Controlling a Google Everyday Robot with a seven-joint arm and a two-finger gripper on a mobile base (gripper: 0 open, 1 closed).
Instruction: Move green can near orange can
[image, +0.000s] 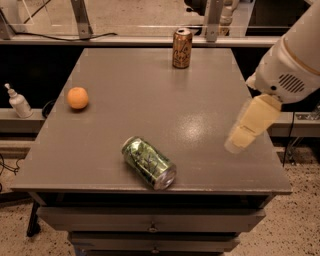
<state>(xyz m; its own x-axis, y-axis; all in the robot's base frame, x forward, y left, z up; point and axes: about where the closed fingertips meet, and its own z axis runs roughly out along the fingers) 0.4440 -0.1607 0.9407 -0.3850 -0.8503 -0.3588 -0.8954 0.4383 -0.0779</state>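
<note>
Next, my gripper will go to the green can's body (153, 166), toward its silver end, and close there, because the other end stays free.
The green can (149, 162) lies on its side near the front edge of the grey table (145, 95), its silver end facing front right. The orange can (182, 48) stands upright at the far edge, right of the middle. My gripper (246, 131) hangs from the white arm (292, 65) above the right side of the table. It is well to the right of the green can, a little farther back, and touches nothing.
A round orange fruit (78, 98) sits on the table's left side. A small white pump bottle (19, 102) stands on a ledge left of the table. Drawers (150, 227) are below the front edge. Metal frame legs stand behind the far edge.
</note>
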